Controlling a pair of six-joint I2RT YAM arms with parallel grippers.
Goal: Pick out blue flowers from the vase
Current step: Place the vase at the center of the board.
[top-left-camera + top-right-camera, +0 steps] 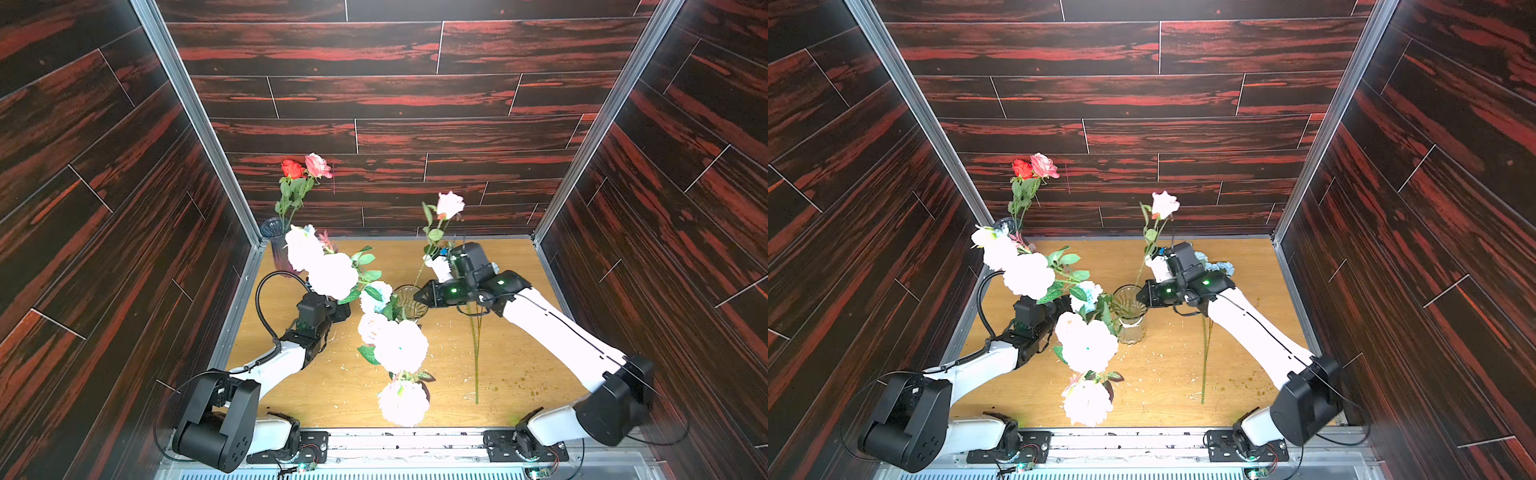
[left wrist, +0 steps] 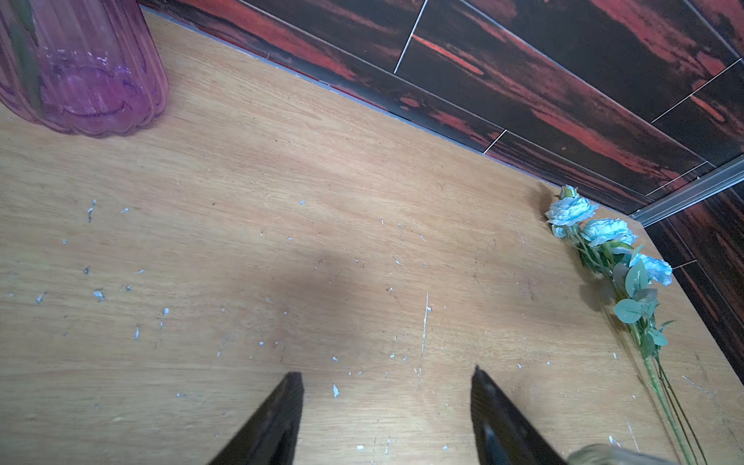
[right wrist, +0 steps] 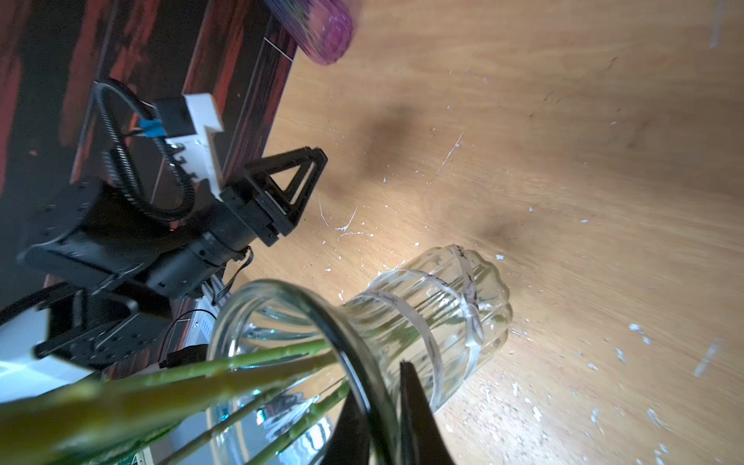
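My right gripper is going to let go of the clear glass vase on the table (image 1: pixel 387 339) (image 3: pixel 440 285) under the front-leaning blooms, nearer my left gripper.
The clear glass vase (image 1: pixel 409 305) (image 1: pixel 1130 316) stands mid-table. Sprays of mostly white flowers (image 1: pixel 401 345) (image 1: pixel 1088 345) lean out of it toward the front, and another spray (image 1: pixel 332 274) leans left. Their green stems (image 3: pixel 241 370) cross the vase's mouth (image 3: pixel 282 298). My right gripper (image 1: pixel 416 297) (image 3: pixel 380 382) is shut on the vase's rim, one finger inside and one outside. My left gripper (image 2: pixel 386 382) (image 3: pixel 298 177) is open and empty above bare table, left of the vase and under the left-leaning blooms. A blue spray (image 2: pixel 604 237) (image 1: pixel 1219 266) lies on the table at the back right.
A purple vase (image 1: pixel 276 245) (image 2: pixel 80 68) with a red rose (image 1: pixel 292 169) and a pink rose (image 1: pixel 318 165) stands in the back left corner. A cream-pink rose (image 1: pixel 449 204) rises from the clear vase. Dark walls enclose the table on three sides.
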